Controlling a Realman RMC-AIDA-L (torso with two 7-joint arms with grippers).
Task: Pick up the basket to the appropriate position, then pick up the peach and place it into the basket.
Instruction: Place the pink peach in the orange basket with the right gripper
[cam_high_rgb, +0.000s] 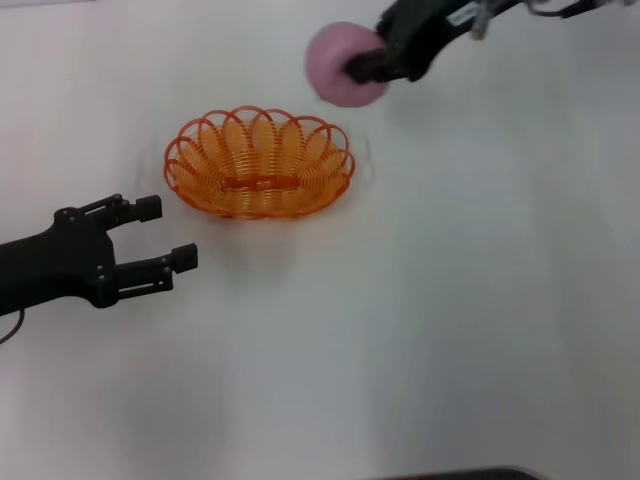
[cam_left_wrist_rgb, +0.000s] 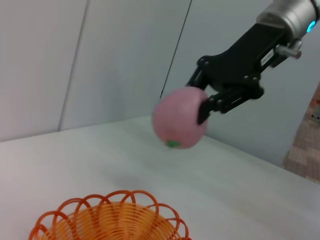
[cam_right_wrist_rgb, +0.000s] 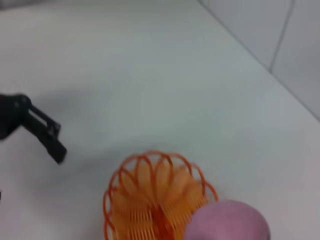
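Note:
My right gripper is going to release the pink peach, now held in the air beside the orange basket, on the orange basket's bottom (cam_high_rgb: 250, 178) (cam_right_wrist_rgb: 158, 216), slightly toward my open left gripper.
The orange basket (cam_high_rgb: 259, 163) stands on the white table, left of centre at the back; it also shows in the left wrist view (cam_left_wrist_rgb: 107, 220) and the right wrist view (cam_right_wrist_rgb: 154, 200). My right gripper (cam_high_rgb: 362, 68) is shut on the pink peach (cam_high_rgb: 340, 65) and holds it in the air, behind and to the right of the basket. The left wrist view shows the peach (cam_left_wrist_rgb: 177, 125) well above the table. The right wrist view shows the peach (cam_right_wrist_rgb: 227, 222) next to the basket's rim. My left gripper (cam_high_rgb: 165, 233) is open and empty, just left of and nearer than the basket.
The white table (cam_high_rgb: 420, 320) spreads to the front and right. Grey wall panels (cam_left_wrist_rgb: 100, 55) stand behind its far edge. A dark edge (cam_high_rgb: 470, 474) shows at the bottom of the head view.

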